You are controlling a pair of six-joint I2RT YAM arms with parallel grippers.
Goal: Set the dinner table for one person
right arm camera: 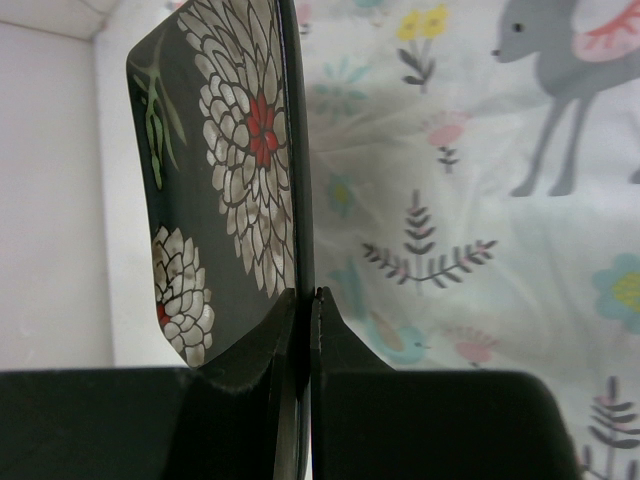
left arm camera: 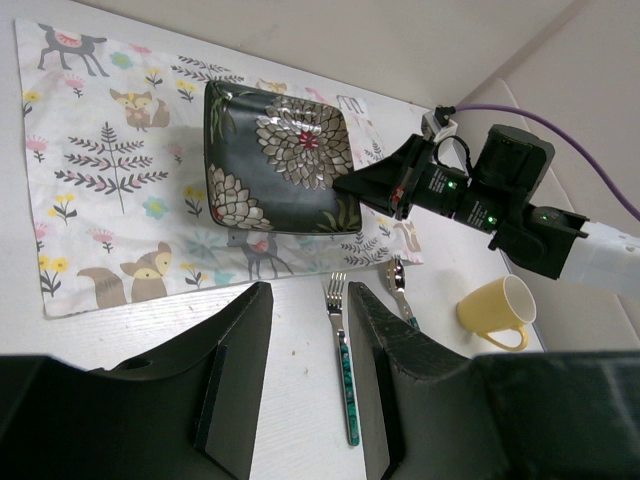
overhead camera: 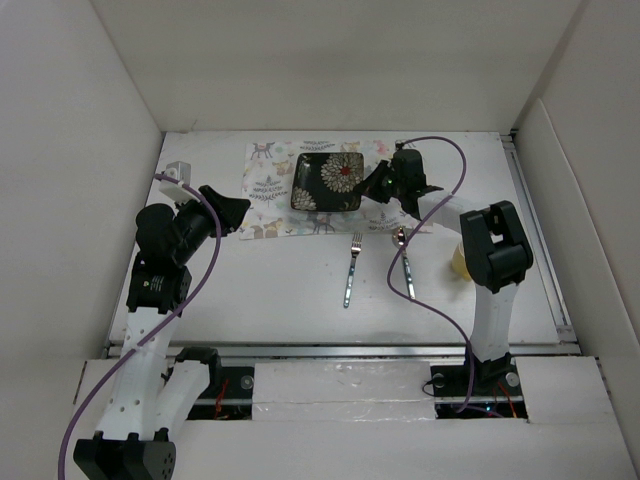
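Observation:
I will lay the plate flat on the middle of the pastel animal-print placemat [overhead camera: 335,182] with my right gripper.
A dark square plate [overhead camera: 328,183] with flower print is held up above the pastel animal-print placemat [overhead camera: 270,190] at the back of the white dinner table [overhead camera: 280,290]. My right gripper [overhead camera: 372,186] is shut on the plate's right rim; in the right wrist view the plate [right arm camera: 225,170] stands edge-on between the fingers [right arm camera: 335,340]. A fork [overhead camera: 351,270] and a spoon [overhead camera: 405,262] lie on the table in front of the placemat. A yellow cup [left arm camera: 495,310] stands to the right, partly hidden behind the right arm. My left gripper [overhead camera: 236,211] is open and empty at the left, above the table.
White walls enclose the table at the back and both sides. A metal rail runs along the near edge [overhead camera: 340,350]. A purple cable [overhead camera: 440,150] loops over the right arm. A small white camera [overhead camera: 176,172] sits on the left arm's wrist at the far left.

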